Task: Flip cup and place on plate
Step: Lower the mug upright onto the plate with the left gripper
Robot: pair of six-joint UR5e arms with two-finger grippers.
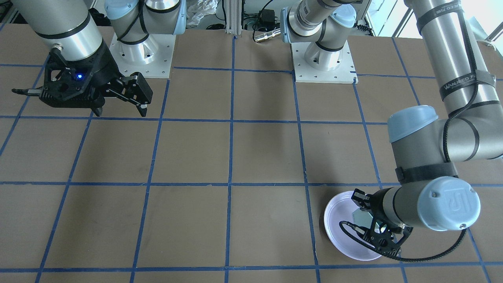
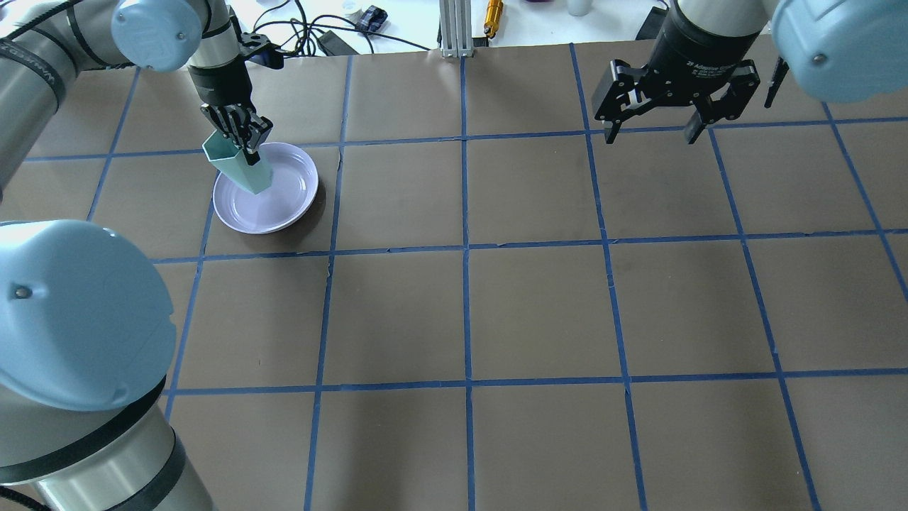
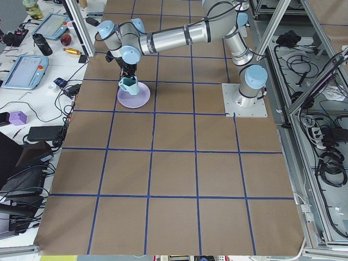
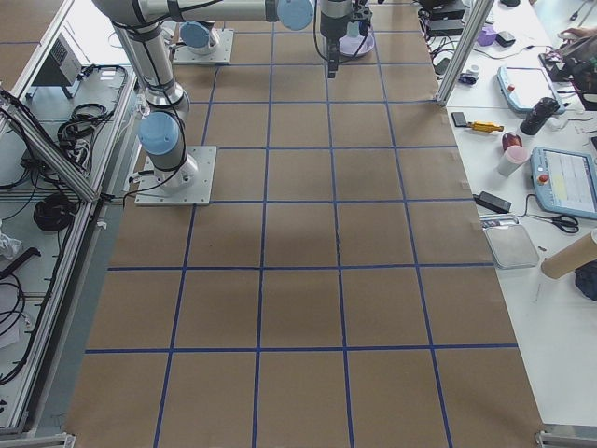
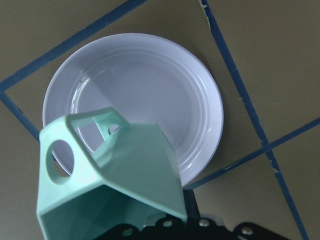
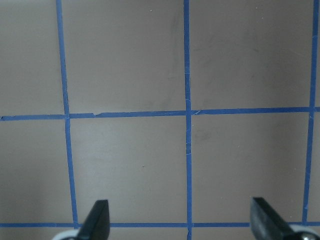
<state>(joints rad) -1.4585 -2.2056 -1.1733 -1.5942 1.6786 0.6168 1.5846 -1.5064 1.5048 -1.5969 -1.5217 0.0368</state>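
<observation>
My left gripper will set the mint-green cup down near the middle of the lavender plate (image 1: 355, 228) (image 5: 129, 114).
The pale mint-green faceted cup (image 2: 237, 167) is tilted, held over the lavender plate (image 2: 287, 195) with its base low over the plate's left side. I cannot tell whether the base touches. My left gripper (image 2: 247, 144) is shut on the cup's wall near the rim. In the left wrist view the cup (image 5: 115, 175) with its angular handle (image 5: 60, 160) fills the lower left, above the plate (image 5: 150, 85). In the front view the left wrist hides most of the cup (image 1: 360, 215) over the plate (image 1: 342, 232). My right gripper (image 2: 651, 135) is open and empty, far to the right; it also shows in the right wrist view (image 6: 182, 222).
The brown table (image 2: 468, 312) carries a blue tape grid. The arm bases (image 1: 324, 63) stand at the robot's edge. Cables and small tools (image 2: 493, 14) lie beyond the far edge.
</observation>
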